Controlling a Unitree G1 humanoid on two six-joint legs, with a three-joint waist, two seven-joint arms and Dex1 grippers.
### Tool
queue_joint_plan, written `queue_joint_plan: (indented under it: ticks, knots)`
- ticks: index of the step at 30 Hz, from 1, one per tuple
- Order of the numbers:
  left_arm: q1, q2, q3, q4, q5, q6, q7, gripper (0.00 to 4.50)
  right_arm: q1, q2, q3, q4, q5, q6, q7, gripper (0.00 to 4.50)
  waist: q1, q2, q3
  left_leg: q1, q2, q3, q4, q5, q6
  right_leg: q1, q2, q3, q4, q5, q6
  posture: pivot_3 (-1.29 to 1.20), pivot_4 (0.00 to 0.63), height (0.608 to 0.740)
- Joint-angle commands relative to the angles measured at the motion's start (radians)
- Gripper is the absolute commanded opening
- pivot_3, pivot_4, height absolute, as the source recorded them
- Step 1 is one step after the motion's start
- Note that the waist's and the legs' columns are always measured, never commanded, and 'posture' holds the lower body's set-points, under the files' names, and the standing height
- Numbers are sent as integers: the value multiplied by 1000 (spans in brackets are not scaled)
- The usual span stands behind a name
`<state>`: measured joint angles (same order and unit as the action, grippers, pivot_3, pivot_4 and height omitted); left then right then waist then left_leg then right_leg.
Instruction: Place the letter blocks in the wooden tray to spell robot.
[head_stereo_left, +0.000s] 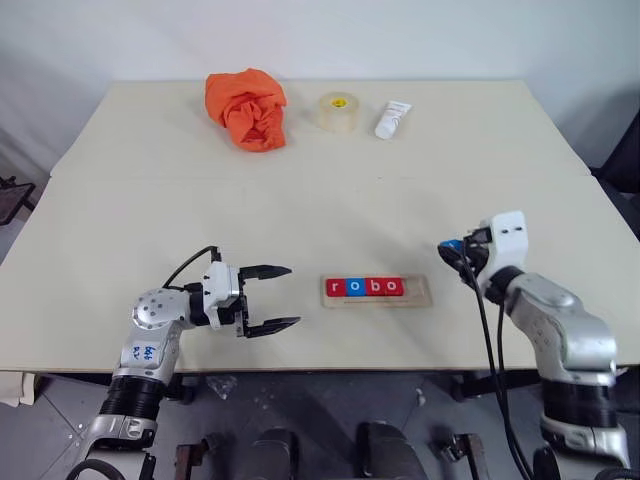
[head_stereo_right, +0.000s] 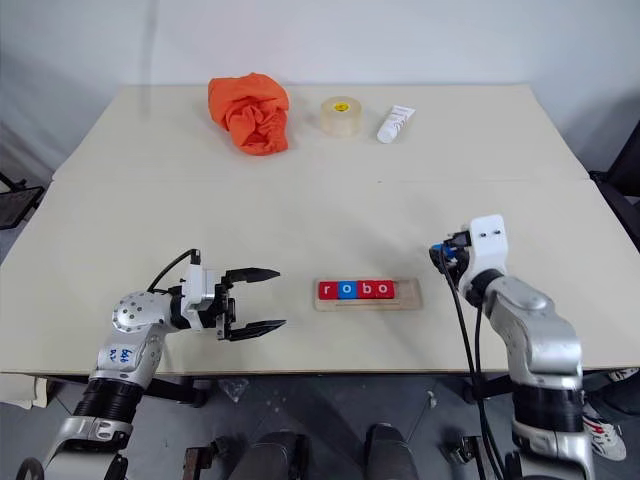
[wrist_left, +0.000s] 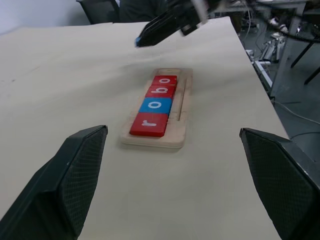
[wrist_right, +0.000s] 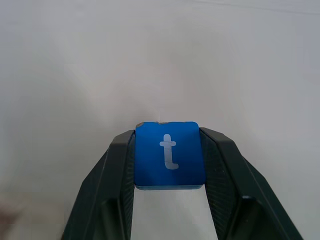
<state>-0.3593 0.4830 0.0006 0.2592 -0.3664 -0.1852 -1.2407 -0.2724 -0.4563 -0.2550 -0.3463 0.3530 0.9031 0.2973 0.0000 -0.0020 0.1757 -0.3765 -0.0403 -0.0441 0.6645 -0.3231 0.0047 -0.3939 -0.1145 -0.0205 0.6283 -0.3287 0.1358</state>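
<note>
My right gripper is covering the side of the blue t block that must meet the red o, so next I put the block down and grip its top and bottom (wrist_right: 168, 126).
The wooden tray (head_stereo_left: 418, 291) lies near the table's front edge, holding letter blocks in a row: red r (head_stereo_left: 335, 288), blue o (head_stereo_left: 353, 288), red b (head_stereo_left: 372, 287), red o (head_stereo_left: 391, 287). The tray's right end is bare. My right gripper (wrist_right: 169, 156) is shut on the blue t block (wrist_right: 169, 155), held above the table to the right of the tray; the block also shows in the left eye view as the blue t block (head_stereo_left: 452, 245). My left gripper (head_stereo_left: 280, 297) hangs open to the left of the tray, pointing toward it, with nothing between its fingers (wrist_left: 75, 170).
At the table's far side lie a crumpled orange cloth (head_stereo_left: 247, 108), a roll of clear tape (head_stereo_left: 337, 112) and a small white tube (head_stereo_left: 392, 119). The table (head_stereo_left: 300, 215) has a seam across its middle. Black cables trail from the right arm.
</note>
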Motion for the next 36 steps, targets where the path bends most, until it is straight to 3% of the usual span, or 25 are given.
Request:
queue_joint_plan:
  ticks: [1,8,14,17,19,23,29,32,36]
  knots:
    - [-26,12,15,25,-19,-18,-33,4500,111,30,-44,-229,50,117,-53,1472,2,0,0,0,0,-1,0,0,0,0,0,1,0,0,0,0,150,740]
    - [-50,4,12,54,-14,-27,-52,4500,234,93,-59,-299,47,134,-101,1472,-3,0,0,1,-1,0,0,0,0,0,1,3,0,0,0,0,150,740]
    - [-50,1,12,52,-13,-29,-50,4500,236,74,-68,-275,52,93,-76,3477,-2,0,0,1,-1,0,-1,0,0,0,2,3,1,0,0,0,150,740]
    - [-42,2,13,42,-14,-27,-47,4500,252,7,-71,-271,71,62,9,4466,-1,0,0,1,-1,0,-1,0,1,0,2,3,1,0,0,0,150,740]
    - [-41,1,13,40,-13,-27,-45,4500,261,-56,-65,-264,80,29,79,4491,-1,0,0,1,-1,0,0,0,1,0,2,2,1,0,0,0,150,740]
    - [-39,-5,8,35,-11,-29,-38,4500,284,-282,-48,-188,78,-78,320,4491,0,0,0,1,-2,0,-1,0,3,1,2,2,0,0,0,0,150,740]
    - [-35,-15,8,35,-12,-35,-30,4500,226,-576,33,89,25,-342,706,4491,-1,-1,0,1,-2,3,0,0,4,2,2,0,-1,0,0,0,150,740]
    - [-27,-19,6,28,-10,-39,-27,4500,104,-632,134,258,-32,-478,836,4491,-5,-1,1,2,-1,4,1,0,4,2,3,0,-1,0,0,0,150,740]
    - [-16,-22,7,19,-9,-42,-20,4500,-31,-622,233,410,-61,-576,975,4491,-2,-1,1,3,0,4,1,0,3,2,2,0,-1,0,0,0,150,740]
